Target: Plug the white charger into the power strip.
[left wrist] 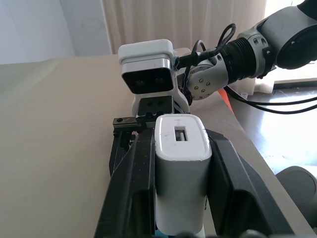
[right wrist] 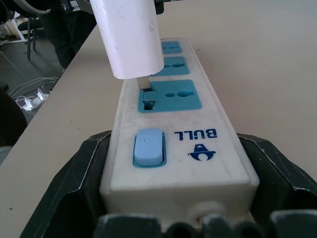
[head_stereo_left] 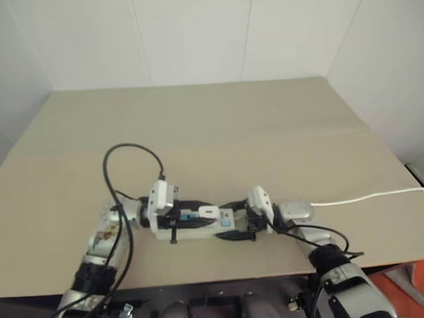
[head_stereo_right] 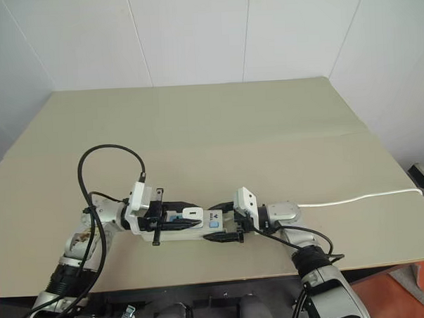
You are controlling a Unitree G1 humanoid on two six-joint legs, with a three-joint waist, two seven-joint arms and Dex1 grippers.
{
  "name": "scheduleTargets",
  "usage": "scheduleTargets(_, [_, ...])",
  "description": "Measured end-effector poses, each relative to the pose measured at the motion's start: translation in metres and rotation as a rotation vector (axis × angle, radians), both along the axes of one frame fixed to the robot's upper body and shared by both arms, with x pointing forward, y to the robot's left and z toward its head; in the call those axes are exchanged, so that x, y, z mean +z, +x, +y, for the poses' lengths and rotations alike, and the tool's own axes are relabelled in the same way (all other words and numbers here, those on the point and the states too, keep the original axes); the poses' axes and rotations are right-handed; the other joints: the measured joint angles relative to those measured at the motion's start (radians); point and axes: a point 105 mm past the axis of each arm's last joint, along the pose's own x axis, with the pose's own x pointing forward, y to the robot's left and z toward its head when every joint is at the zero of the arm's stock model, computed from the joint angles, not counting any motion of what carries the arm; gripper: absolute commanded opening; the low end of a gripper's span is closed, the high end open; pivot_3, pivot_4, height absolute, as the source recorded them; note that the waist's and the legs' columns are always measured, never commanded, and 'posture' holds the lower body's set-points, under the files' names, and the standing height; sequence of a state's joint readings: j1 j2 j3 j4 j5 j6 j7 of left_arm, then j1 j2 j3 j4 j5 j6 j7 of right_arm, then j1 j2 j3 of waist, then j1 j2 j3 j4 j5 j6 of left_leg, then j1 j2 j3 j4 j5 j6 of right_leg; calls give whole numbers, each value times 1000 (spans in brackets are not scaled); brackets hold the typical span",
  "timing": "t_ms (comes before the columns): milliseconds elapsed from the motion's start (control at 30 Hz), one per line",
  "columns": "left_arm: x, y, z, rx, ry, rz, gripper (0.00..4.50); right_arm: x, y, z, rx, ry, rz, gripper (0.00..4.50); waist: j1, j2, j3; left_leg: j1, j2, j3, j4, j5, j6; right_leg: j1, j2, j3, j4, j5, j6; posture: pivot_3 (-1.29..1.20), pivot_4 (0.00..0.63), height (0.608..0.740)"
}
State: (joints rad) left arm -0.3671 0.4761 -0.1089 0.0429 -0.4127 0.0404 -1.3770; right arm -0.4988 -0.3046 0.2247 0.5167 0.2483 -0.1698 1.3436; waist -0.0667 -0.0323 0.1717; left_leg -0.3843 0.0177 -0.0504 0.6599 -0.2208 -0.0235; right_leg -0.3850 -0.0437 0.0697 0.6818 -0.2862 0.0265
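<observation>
The robot's left gripper needs to release the white charger in the power strip's socket [head_stereo_left: 207,217] [left wrist: 180,229] beside the blue switch.
The power strip [right wrist: 208,168], a white bar with blue sockets and a blue switch [right wrist: 148,147], lies near the table's front edge. My right gripper [right wrist: 181,158] is shut on its switch end, one black finger against each long side. My left gripper [left wrist: 181,144] is shut on the white charger [left wrist: 181,168] and holds it over the socket [right wrist: 171,95] next to the switch. A metal prong of the charger [right wrist: 131,37] reaches into that socket's slot, while the charger's body stands a little above the socket face. From the head, the two grippers face each other along the strip [head_stereo_right: 176,231].
The strip's white cord [head_stereo_left: 368,196] runs right across the tan table [head_stereo_left: 232,130] and off its right edge. A black cable [head_stereo_left: 127,152] loops up from my left wrist over the table. The table's front edge lies just below both grippers.
</observation>
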Motion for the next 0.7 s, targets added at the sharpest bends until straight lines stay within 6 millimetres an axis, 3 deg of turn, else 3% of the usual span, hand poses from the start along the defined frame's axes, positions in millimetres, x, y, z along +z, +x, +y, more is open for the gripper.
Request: scheduleTargets(700, [-7, 5, -3, -21, 7, -2, 1023, 0, -1, -1, -1, -3, -1, 3433, 2, 0, 0, -1, 0, 0, -1, 0, 0, 0, 0, 0, -2, 0, 0, 0, 150, 740])
